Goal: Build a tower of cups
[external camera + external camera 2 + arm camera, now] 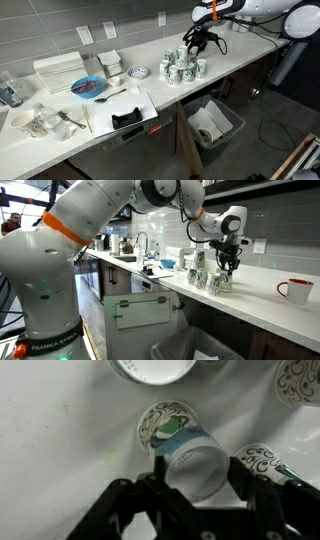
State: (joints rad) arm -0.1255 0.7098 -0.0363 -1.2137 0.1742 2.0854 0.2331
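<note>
Next, I release my cup atop the white cup (200, 58) farthest from the blue bowl.
Several white paper cups with green logos (180, 70) stand clustered on the white counter, forming a low tower in both exterior views (205, 277). My gripper (196, 42) hangs just above the cluster, at its far side (226, 256). In the wrist view the gripper (197, 470) is shut on one cup (180, 440), a finger on each side of it, its round white end toward the camera. Other cups show at the top edge (155, 368), the top right (300, 380) and beside the right finger (262, 457).
A blue bowl (88, 87) and a small blue-patterned dish (139, 72) sit further along the counter (150, 85). A water bottle, a paper cup and a fork sit at its end. An open bin (212, 125) stands below the counter edge. A white mug with a red handle (296, 290) stands apart.
</note>
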